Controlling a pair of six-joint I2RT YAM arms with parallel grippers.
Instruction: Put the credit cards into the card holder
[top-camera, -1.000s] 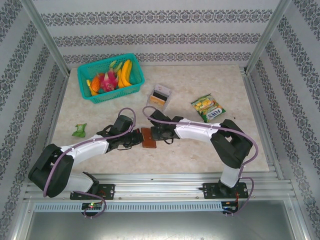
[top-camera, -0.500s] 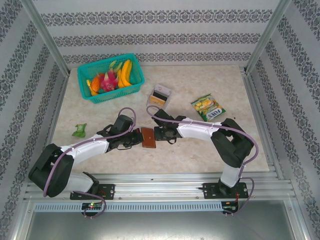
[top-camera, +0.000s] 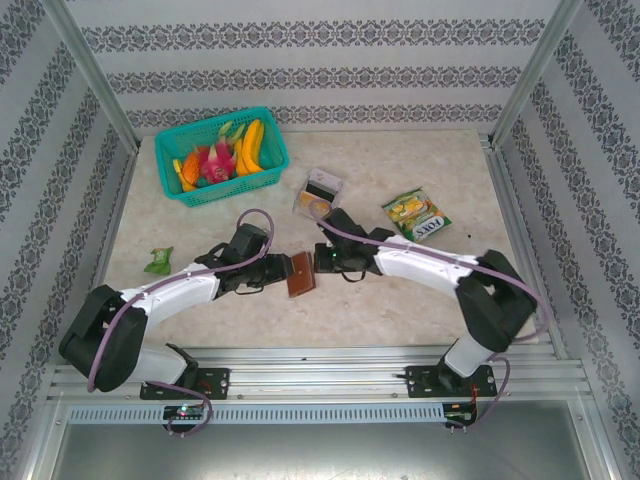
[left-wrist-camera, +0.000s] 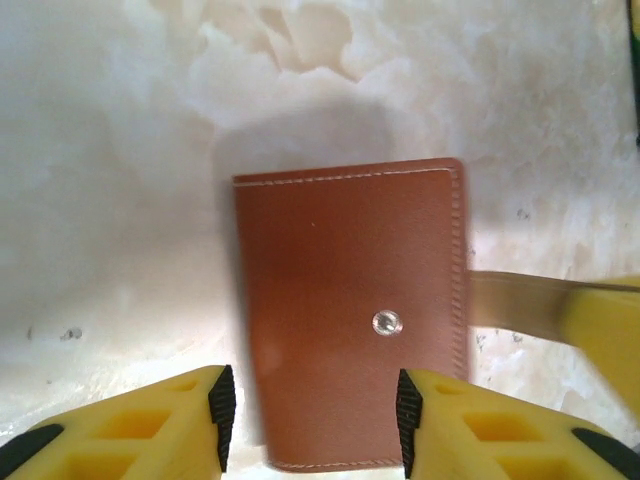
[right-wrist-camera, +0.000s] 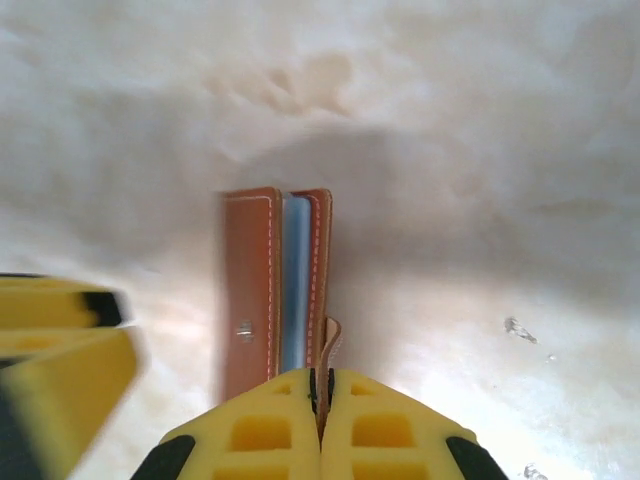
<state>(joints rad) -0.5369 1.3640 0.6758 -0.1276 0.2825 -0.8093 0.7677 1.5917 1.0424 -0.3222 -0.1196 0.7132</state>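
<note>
The snap-studded cover is still lying over the sleeves of the card holder, so next my left gripper pinches the cover's free edge (left-wrist-camera: 458, 245) and swings it open before the cards go in.
The brown card holder (top-camera: 301, 273) stands on its edge on the table between the two arms. In the right wrist view the bluish edge of its clear plastic sleeves (right-wrist-camera: 293, 285) shows between its covers (right-wrist-camera: 250, 280). My right gripper (right-wrist-camera: 320, 385) is shut on the holder's small leather strap; from above it sits just right of the holder (top-camera: 322, 262). My left gripper (left-wrist-camera: 313, 415) is open, its pads either side of the holder's snap-studded face (left-wrist-camera: 350, 300) without pinching it. From above, that left gripper (top-camera: 278, 272) is just left of the holder.
A clear plastic box (top-camera: 319, 192) with dark and orange flat pieces lies behind the holder. A teal basket (top-camera: 222, 155) of toy fruit stands at the back left. A green-yellow snack packet (top-camera: 417, 216) lies at the right, a green wrapper (top-camera: 158, 261) at the left.
My left gripper has opened and let go of the card holder. My right gripper has closed on the strap, and its arm has shifted right. The holder has tilted slightly.
</note>
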